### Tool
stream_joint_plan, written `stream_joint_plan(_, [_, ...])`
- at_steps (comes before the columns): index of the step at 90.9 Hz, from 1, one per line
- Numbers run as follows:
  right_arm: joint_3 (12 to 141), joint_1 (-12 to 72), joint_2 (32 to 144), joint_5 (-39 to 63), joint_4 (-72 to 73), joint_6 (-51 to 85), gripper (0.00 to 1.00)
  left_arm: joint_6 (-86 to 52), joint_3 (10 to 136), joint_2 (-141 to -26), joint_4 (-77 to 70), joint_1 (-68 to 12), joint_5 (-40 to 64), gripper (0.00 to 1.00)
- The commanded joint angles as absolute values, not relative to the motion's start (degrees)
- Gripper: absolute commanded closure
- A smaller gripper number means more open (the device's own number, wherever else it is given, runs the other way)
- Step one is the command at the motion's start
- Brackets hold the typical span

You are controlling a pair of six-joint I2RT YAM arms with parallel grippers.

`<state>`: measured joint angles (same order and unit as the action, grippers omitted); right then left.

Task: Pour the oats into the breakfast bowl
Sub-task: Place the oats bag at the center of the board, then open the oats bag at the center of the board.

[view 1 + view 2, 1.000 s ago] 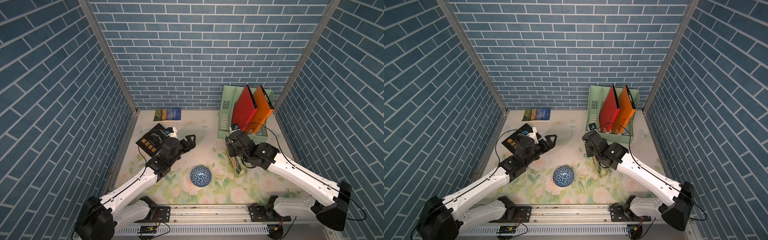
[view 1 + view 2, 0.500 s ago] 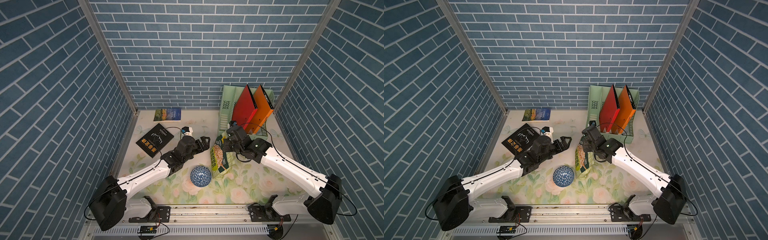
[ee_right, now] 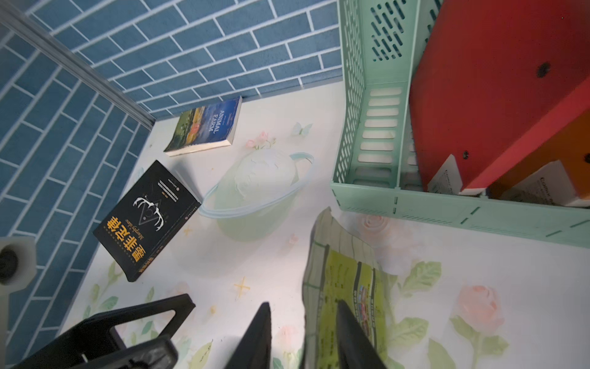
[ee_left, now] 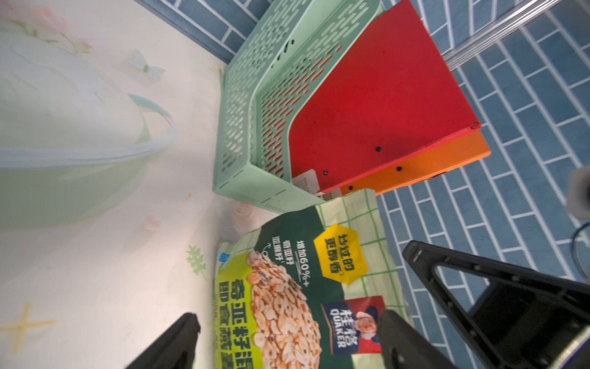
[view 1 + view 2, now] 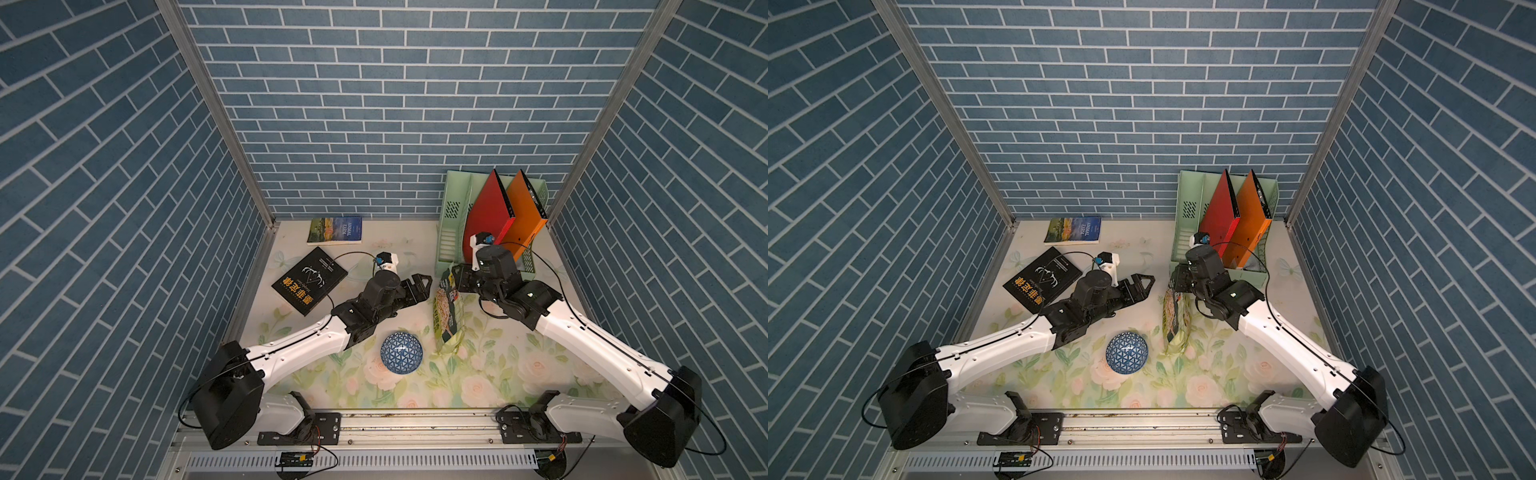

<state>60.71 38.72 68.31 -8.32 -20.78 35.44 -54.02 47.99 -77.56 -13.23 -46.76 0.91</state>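
Note:
Next, my right gripper backs off from leaning over the oats pouch's top and pinches the pouch's top edge [image 3: 314, 283] from the pouch's back side, facing my left gripper.
The oats pouch [image 5: 448, 316] [image 5: 1176, 320] stands tilted on the flowered mat, right of the breakfast bowl [image 5: 401, 352] [image 5: 1126, 352], whose blue triangle pattern faces up. My right gripper [image 5: 459, 276] [image 3: 303, 303] is at the pouch's top [image 3: 344, 271], jaws parted; one finger lies over the pouch and the other stands clear of its edge. My left gripper [image 5: 422, 289] [image 4: 287, 316] is open wide just left of the pouch's upper part, its fingers framing the pouch's printed front [image 4: 281, 287] without touching it.
A mint file rack [image 5: 453, 232] with a red folder [image 5: 488, 216] and an orange folder [image 5: 525, 212] stands right behind the right gripper. A black book [image 5: 309, 280] and a paperback [image 5: 335, 230] lie at the back left. A pale bowl picture [image 3: 255, 204] is printed on the mat.
The right arm carried the pouch left toward the middle, and its jaws, shut before, have parted. The left gripper moved right, up to the pouch.

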Motion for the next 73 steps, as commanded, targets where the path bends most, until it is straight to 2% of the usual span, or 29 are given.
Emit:
stream_joint_plan(1, [55.35, 34.64, 62.77, -1.02, -16.60, 38.71, 0.64, -52.71, 43.63, -76.30, -26.03, -47.55, 7.98, 0.12])
stream_joint_plan(11, [49.81, 30.61, 59.27, 7.32, -13.10, 41.09, 0.65, -52.68, 40.79, -75.89, -36.31, -48.58, 9.40, 0.18])
stream_joint_plan(23, [44.94, 28.73, 55.93, 12.73, -8.37, 43.27, 0.65, -52.44, 43.50, -78.07, -32.98, -49.08, 9.66, 0.19])
stream_joint_plan(37, [43.13, 28.50, 55.90, 16.27, -4.53, 44.82, 0.66, -52.23, 45.96, -80.84, -31.11, -49.88, 10.54, 0.21])
stream_joint_plan(50, [42.93, 28.48, 56.96, 19.18, -1.72, 45.35, 0.71, -52.32, 47.07, -82.26, -30.10, -50.40, 10.13, 0.28])
stream_joint_plan(58, [43.19, 28.43, 57.41, 19.42, -1.55, 45.27, 0.71, -52.38, 47.11, -82.59, -29.04, -50.53, 9.26, 0.37])
stream_joint_plan(73, [43.28, 28.50, 58.79, 19.25, -1.81, 45.18, 0.75, -52.53, 47.15, -82.70, -28.17, -50.64, 8.70, 0.38])
